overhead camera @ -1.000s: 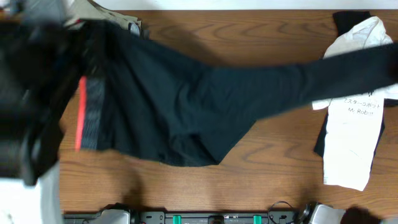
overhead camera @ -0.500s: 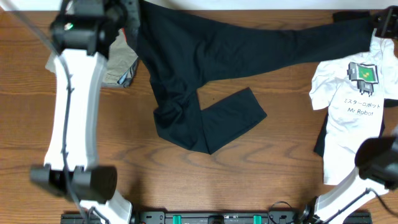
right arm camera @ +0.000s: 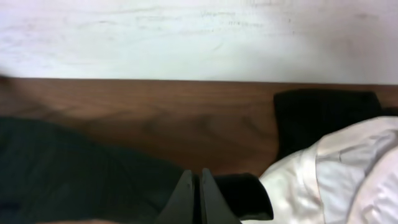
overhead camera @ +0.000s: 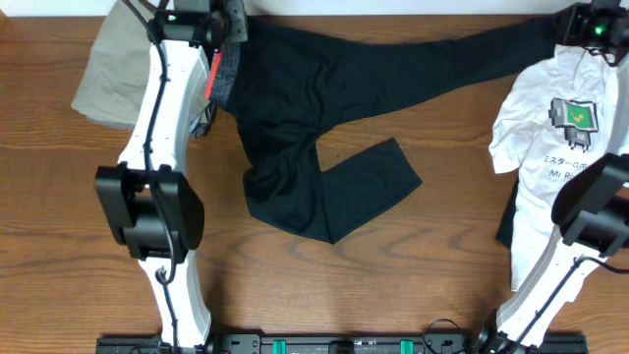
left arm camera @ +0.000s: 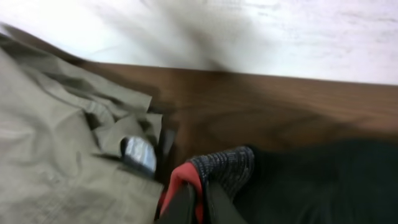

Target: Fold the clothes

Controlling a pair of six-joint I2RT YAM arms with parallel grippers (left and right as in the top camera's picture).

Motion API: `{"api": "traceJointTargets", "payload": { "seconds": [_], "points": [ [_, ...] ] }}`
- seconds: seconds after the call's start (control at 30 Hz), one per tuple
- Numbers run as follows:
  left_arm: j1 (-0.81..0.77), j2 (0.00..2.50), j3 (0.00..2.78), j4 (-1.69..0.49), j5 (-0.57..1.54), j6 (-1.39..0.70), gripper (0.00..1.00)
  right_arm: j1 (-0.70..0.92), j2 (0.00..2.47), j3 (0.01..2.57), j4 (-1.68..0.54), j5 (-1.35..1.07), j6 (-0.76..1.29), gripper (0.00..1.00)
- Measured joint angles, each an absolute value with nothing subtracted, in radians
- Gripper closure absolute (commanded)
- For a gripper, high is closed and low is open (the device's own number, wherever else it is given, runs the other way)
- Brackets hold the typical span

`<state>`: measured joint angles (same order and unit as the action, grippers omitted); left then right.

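Observation:
I need to release the end of the grey waistband with my left gripper on the table's far part (overhead camera: pixel 245 47), next to the khaki-beige trousers.
The black trousers (overhead camera: pixel 324 108) lie stretched along the far edge of the table, one leg running to the far right, the other leg folded back toward the middle (overhead camera: pixel 364 192). My left gripper (overhead camera: pixel 224 39) is shut on the grey waistband with its red-orange edge (left arm camera: pixel 214 174) at the far left. My right gripper (overhead camera: pixel 580 25) is shut on the end of the long black leg (right arm camera: pixel 239 190) at the far right corner, beside the white T-shirt.
Khaki-beige trousers (overhead camera: pixel 113 74) lie at the far left, also in the left wrist view (left arm camera: pixel 56 143). A white T-shirt with a robot print (overhead camera: pixel 560 167) lies at the right over a dark cloth (right arm camera: pixel 323 115). The table's far edge is just behind both grippers.
Both arms have swung the trousers away from the camera to the far edge, stretching waistband and leg apart. The left gripper moved right, uncovering the khaki trousers.

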<state>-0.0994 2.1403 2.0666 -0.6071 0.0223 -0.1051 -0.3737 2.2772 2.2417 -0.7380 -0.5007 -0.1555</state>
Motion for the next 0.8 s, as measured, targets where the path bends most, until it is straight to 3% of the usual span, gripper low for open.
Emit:
{"api": "traceJointTargets", "payload": {
  "seconds": [0.4,0.7,0.73,0.77,0.8],
  "points": [
    [-0.107,2.224,2.067,-0.409,0.022,-0.13,0.94,-0.361,2.427,2.242,-0.583,-0.453,-0.095,0.99],
    [-0.109,2.264,2.067,-0.377,0.022,-0.131,0.94,-0.361,2.462,2.241,-0.519,-0.422,-0.083,0.99],
    [-0.109,2.268,2.067,-0.377,0.022,-0.131,0.94,-0.361,2.463,2.241,-0.511,-0.415,-0.08,0.97],
    [-0.109,2.271,2.067,-0.377,0.022,-0.131,0.85,-0.361,2.463,2.241,-0.503,-0.408,-0.076,0.82],
    [-0.109,2.273,2.067,-0.377,0.022,-0.128,0.63,-0.361,2.464,2.241,-0.495,-0.403,-0.066,0.52]
  ]
}}
